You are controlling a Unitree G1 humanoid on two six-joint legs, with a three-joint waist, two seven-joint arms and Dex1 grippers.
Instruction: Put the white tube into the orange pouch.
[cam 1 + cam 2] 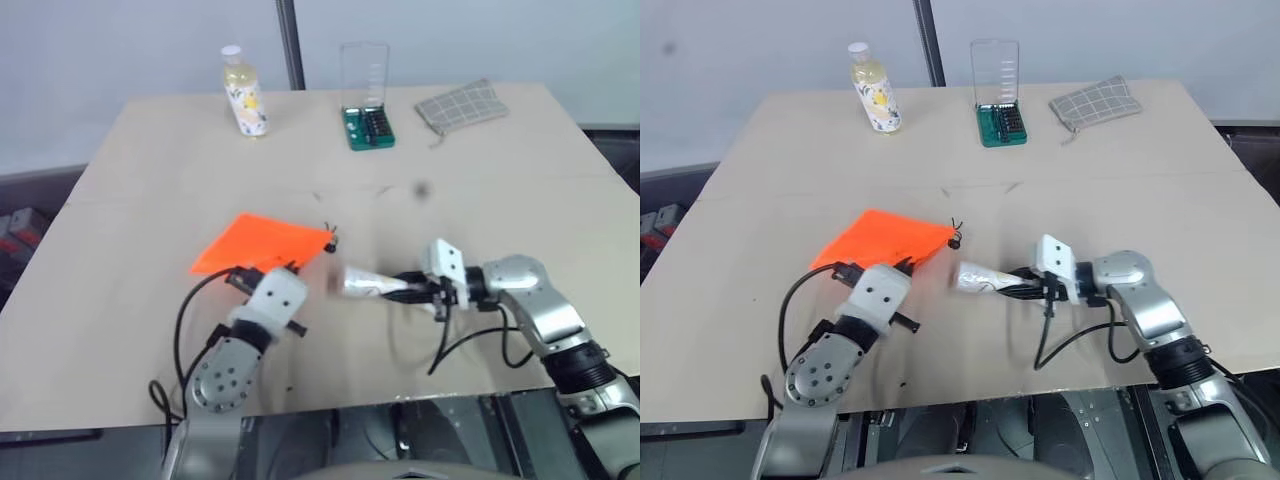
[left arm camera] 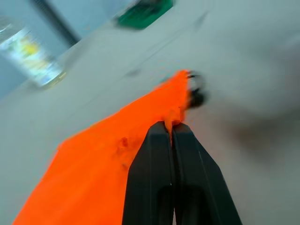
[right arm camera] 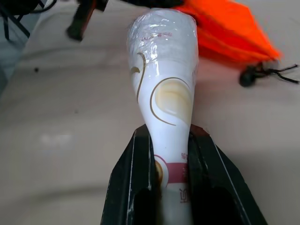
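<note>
I should use my right gripper to release the white tube inside the orange pouch's end (image 1: pixel 312 257) (image 3: pixel 215 47), beside the black drawstring stopper.
The orange pouch (image 1: pixel 262 242) lies left of the table's middle, its near edge raised, with its black drawstring stopper (image 1: pixel 332 240) at its right corner. My left gripper (image 2: pixel 171 126) is shut on that near edge of the orange pouch (image 2: pixel 108 154). The white tube (image 1: pixel 365 283) with faint print is held level just right of the pouch. My right gripper (image 1: pixel 405 288) is shut on it and points left toward the pouch. In the right wrist view the white tube (image 3: pixel 164 84) sticks out from between the fingers (image 3: pixel 140 159) toward the pouch (image 3: pixel 229 33).
A yellow-liquid bottle (image 1: pixel 245 92) stands at the back left. A green bit case with a clear lid (image 1: pixel 367 125) stands at the back middle, and a grey checked pouch (image 1: pixel 460 105) lies at the back right. The tan table (image 1: pixel 520 200) ends close below my arms.
</note>
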